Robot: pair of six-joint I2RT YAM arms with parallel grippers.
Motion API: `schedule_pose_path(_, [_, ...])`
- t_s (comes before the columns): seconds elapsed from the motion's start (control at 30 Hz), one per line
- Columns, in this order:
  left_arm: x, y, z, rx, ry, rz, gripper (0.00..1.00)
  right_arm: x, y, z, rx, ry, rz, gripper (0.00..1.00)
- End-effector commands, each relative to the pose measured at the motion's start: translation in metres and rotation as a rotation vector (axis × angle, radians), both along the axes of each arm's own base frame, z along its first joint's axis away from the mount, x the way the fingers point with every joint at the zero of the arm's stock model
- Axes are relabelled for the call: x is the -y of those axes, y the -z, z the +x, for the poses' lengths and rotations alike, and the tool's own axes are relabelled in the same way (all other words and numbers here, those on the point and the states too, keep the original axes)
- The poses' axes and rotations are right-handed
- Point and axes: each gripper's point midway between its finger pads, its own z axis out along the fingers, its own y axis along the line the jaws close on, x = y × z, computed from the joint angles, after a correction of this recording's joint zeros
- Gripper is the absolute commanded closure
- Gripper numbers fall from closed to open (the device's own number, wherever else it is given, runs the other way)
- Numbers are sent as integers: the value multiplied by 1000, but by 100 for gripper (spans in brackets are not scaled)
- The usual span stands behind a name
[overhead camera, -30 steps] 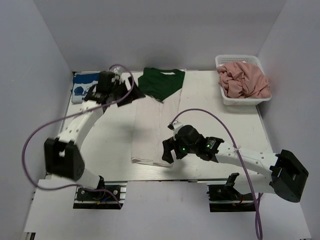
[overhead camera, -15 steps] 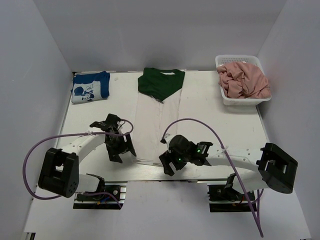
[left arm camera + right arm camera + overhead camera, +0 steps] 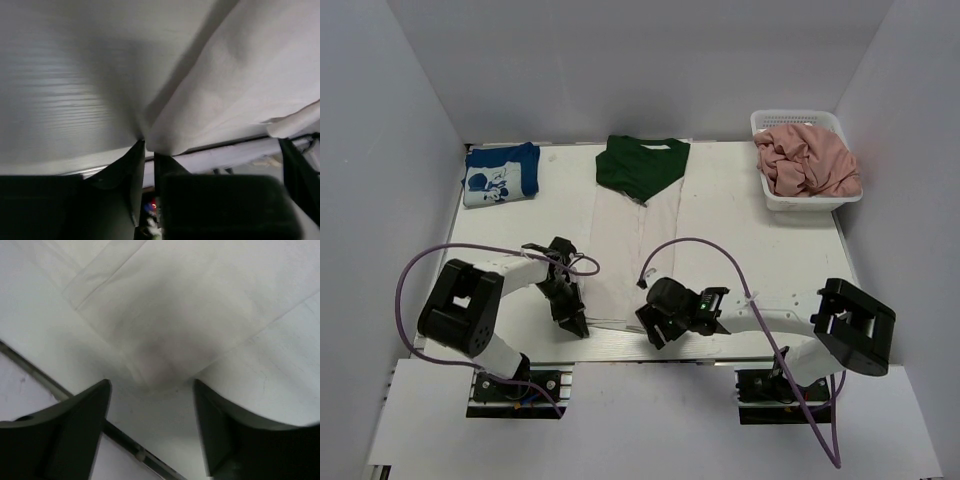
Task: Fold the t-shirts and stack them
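Observation:
My left fingers meet only the pale t-shirt's near corner edge; I will open and pinch further into the cloth point(image 3: 171, 138) before lifting.
A long t-shirt point(image 3: 630, 250), pale with a dark green top end, lies folded lengthwise down the middle of the table. My left gripper point(image 3: 578, 325) is at its near left corner. In the left wrist view the left gripper point(image 3: 149, 146) has its jaws almost together, pinching the pale shirt point(image 3: 235, 75) at that corner. My right gripper point(image 3: 653, 330) is at the near right corner. In the right wrist view the right gripper point(image 3: 152, 385) stands open, its jaws either side of the shirt point(image 3: 190, 305) corner and apart from it.
A folded blue t-shirt point(image 3: 500, 172) with a cartoon print lies at the far left. A white basket point(image 3: 770, 195) at the far right holds crumpled pink clothes point(image 3: 807, 160). The table's near edge point(image 3: 620, 338) runs just below both grippers.
The left arm swung from the far left back to the shirt's near left corner and its jaws closed there. The right gripper moved down to the near right corner, its jaws narrowing.

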Motion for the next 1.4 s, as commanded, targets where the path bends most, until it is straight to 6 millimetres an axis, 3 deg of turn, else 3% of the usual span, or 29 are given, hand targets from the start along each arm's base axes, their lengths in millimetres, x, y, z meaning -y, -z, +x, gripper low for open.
schedule_pose_path(0.0, [9, 13, 12, 46, 45, -21, 79, 0, 6, 13, 38, 85, -32, 32])
schedule_pose_path(0.07, [11, 15, 12, 46, 54, -21, 93, 0, 8, 14, 31, 108, -37, 47])
schedule_pose_path(0.1, [11, 15, 12, 46, 54, -21, 100, 1, 9, 15, 32, 117, -36, 69])
schedule_pose_path(0.2, [11, 15, 16, 60, 55, -14, 100, -3, 2, 18, 42, 140, -8, 92])
schedule_pose_path(0.37, [20, 0, 36, 145, 72, -39, 100, -2, -9, 25, 75, 155, 3, 100])
schedule_pose_path(0.57, [15, -21, 49, 195, 70, 7, 99, -4, -16, 27, 86, 162, 17, 100])
schedule_pose_path(0.63, [13, -31, 53, 218, 68, 24, 81, -5, -16, 27, 86, 164, 19, 100])
schedule_pose_path(0.67, [9, -36, 51, 229, 77, 35, 65, -3, -14, 27, 82, 167, 14, 100])
schedule_pose_path(0.73, [8, -45, 57, 279, 73, 37, 46, 0, -12, 26, 78, 173, 5, 100])
schedule_pose_path(0.8, [-1, -45, 59, 299, 70, 87, 16, 0, -13, 26, 79, 167, 3, 100])
schedule_pose_path(0.87, [-4, -42, 58, 284, 71, 104, 15, -1, -13, 26, 79, 170, 3, 100])
schedule_pose_path(1.07, [2, -13, 50, 198, 88, 81, 28, 0, -13, 26, 75, 173, 2, 100])
schedule_pose_path(1.17, [6, -2, 47, 191, 88, 57, 44, 0, -12, 26, 74, 180, -1, 100])
schedule_pose_path(1.2, [7, -1, 45, 178, 89, 49, 51, 1, -11, 26, 72, 184, -2, 100])
schedule_pose_path(1.23, [6, 1, 42, 170, 89, 52, 69, 0, -13, 26, 69, 185, 5, 100])
schedule_pose_path(1.33, [7, -3, 37, 164, 89, 35, 100, -1, -12, 25, 65, 186, 3, 100])
schedule_pose_path(1.37, [6, -2, 36, 173, 89, 31, 100, -1, -13, 26, 67, 191, 6, 100])
